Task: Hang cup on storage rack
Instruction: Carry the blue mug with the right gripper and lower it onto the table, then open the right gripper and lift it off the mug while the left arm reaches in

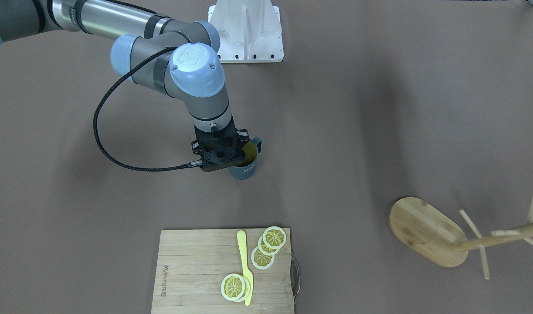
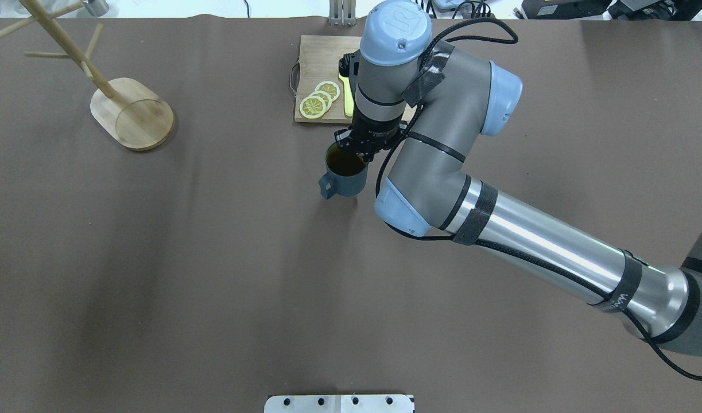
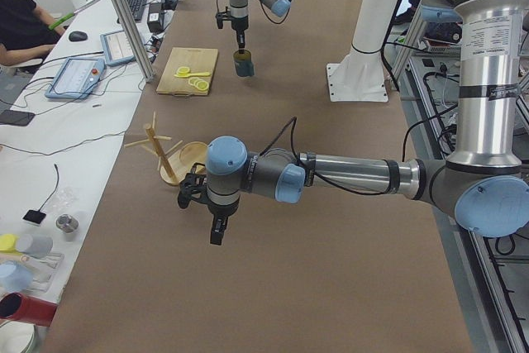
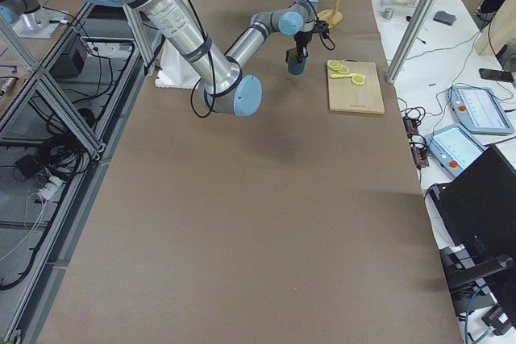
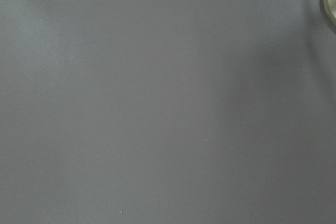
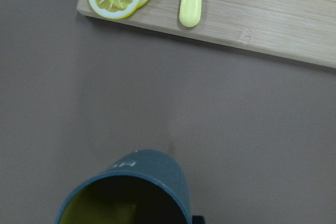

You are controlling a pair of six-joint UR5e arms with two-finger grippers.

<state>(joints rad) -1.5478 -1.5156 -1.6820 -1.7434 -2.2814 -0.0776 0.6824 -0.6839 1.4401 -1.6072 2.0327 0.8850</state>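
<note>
My right gripper is going to set the cup down on the bare table [image 1: 249, 177] [image 6: 150, 160] between the white base and the lemon slices.
The dark teal cup [image 1: 245, 170] is held upright mid-table by my right gripper, with its yellowish inside showing and its handle [image 2: 326, 186] pointing toward the rack's side. It also shows in the right wrist view [image 6: 152, 171]. My right gripper [image 2: 353, 152] points straight down at the cup's rim on the board side. The bamboo storage rack [image 2: 132, 115] stands far off at the table's left end, with bare pegs [image 1: 480, 257]. My left gripper [image 3: 216, 233] hangs over bare table near the rack. I cannot tell its state.
A wooden cutting board [image 1: 196, 270] with lemon slices [image 1: 268, 246] and a yellow knife [image 1: 245, 266] lies just beyond the cup. The arms' white base [image 1: 246, 30] is at the near edge. Operators' desks line the far side [image 3: 74, 72].
</note>
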